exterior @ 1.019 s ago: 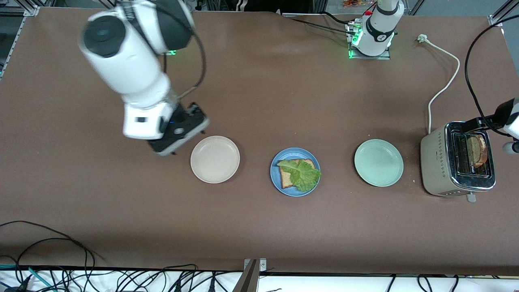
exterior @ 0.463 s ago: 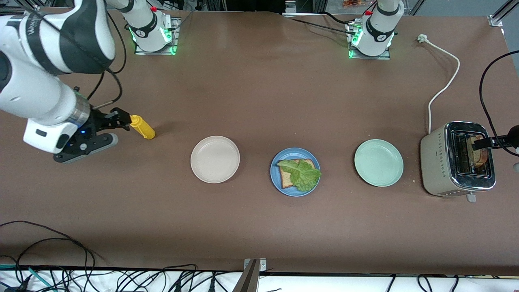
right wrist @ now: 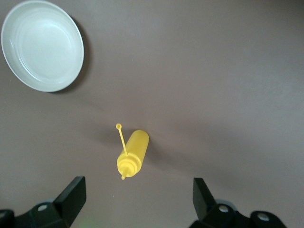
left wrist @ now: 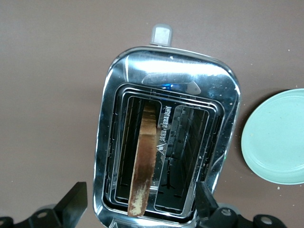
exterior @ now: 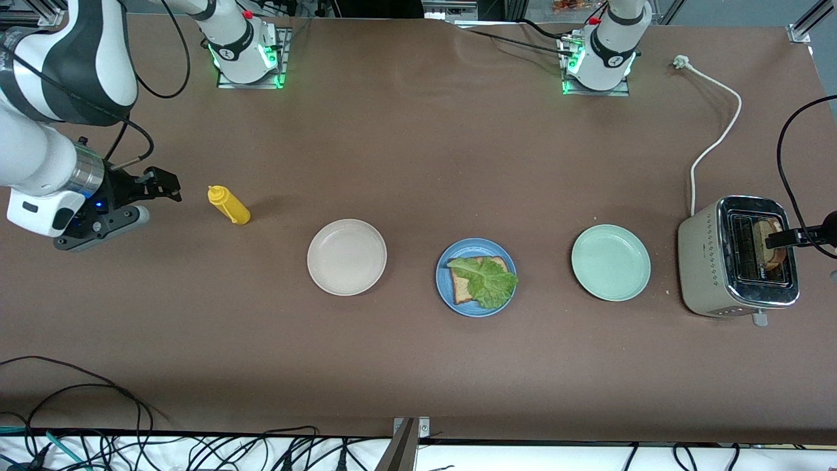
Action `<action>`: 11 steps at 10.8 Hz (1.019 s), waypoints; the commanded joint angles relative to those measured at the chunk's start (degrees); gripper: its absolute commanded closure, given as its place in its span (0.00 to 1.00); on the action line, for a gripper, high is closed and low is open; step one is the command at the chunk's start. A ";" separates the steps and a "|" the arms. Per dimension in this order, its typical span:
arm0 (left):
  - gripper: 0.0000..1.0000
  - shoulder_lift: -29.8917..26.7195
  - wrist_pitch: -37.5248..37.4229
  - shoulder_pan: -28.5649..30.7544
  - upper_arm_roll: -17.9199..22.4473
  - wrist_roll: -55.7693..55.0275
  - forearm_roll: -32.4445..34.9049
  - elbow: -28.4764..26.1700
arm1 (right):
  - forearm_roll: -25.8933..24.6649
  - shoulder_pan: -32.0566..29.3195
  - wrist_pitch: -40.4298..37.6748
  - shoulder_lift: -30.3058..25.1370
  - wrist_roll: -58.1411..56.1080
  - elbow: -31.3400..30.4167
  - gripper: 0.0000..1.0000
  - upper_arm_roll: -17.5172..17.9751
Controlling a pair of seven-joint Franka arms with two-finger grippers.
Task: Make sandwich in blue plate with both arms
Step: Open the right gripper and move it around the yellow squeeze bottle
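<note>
The yellow squeeze bottle's nozzle must stay free, so next I move my right gripper to the bottle and close it around the bottle's body (exterior: 239, 212) (right wrist: 139, 139).
The blue plate (exterior: 445, 288) sits mid-table and holds one brown bread slice (exterior: 462, 289) with a green lettuce leaf (exterior: 492, 282) on top. A second bread slice (exterior: 773, 246) stands in a slot of the toaster (exterior: 703, 261); it also shows in the left wrist view (left wrist: 145, 161). My left gripper (exterior: 785, 237) hangs over the toaster, open, its fingers either side of that slice (left wrist: 139, 205) without touching it. My right gripper (exterior: 167, 186) is open and empty near the right arm's end, beside a yellow squeeze bottle (exterior: 227, 204); in its wrist view (right wrist: 137, 197) the bottle (right wrist: 133, 152) lies just ahead.
A cream-white plate (exterior: 346, 256) and a pale green plate (exterior: 611, 262) flank the blue plate, both empty. They also show in the wrist views: the cream plate (right wrist: 42, 45) and the green plate (left wrist: 280, 137). The toaster's white cord (exterior: 716, 137) trails toward the bases.
My right arm swung away from the cream plate toward its own end of the table, uncovering the yellow bottle. My left gripper moved across and down over the toaster.
</note>
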 commanded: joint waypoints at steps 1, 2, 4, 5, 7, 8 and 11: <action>0.00 1.16 -0.39 0.45 -0.37 1.38 1.05 2.07 | 1.20 1.01 3.80 -4.52 -4.80 -9.55 0.00 -2.67; 0.00 1.34 -0.30 0.71 -0.45 1.38 1.05 2.07 | 1.21 1.01 4.59 -4.61 -5.87 -10.78 0.00 -3.29; 0.00 1.34 -0.30 0.80 -0.45 1.38 1.05 2.07 | 1.55 1.01 7.65 -4.61 -9.82 -14.38 0.00 -5.22; 0.00 1.34 -0.30 0.80 -0.45 1.38 1.05 2.07 | 1.99 1.01 9.94 -4.96 -11.75 -16.66 0.00 -6.01; 0.00 1.34 -0.30 0.80 -0.45 1.38 1.05 2.07 | 6.19 0.93 11.19 -4.88 -17.97 -19.31 0.00 -8.11; 0.00 1.34 -0.30 0.80 -0.45 1.38 1.05 2.07 | 8.74 0.93 11.28 -4.61 -22.02 -20.11 0.00 -9.00; 0.00 1.25 -0.30 0.89 -0.45 1.38 1.05 2.07 | 13.14 -1.78 11.28 -3.91 -34.74 -22.04 0.00 -10.32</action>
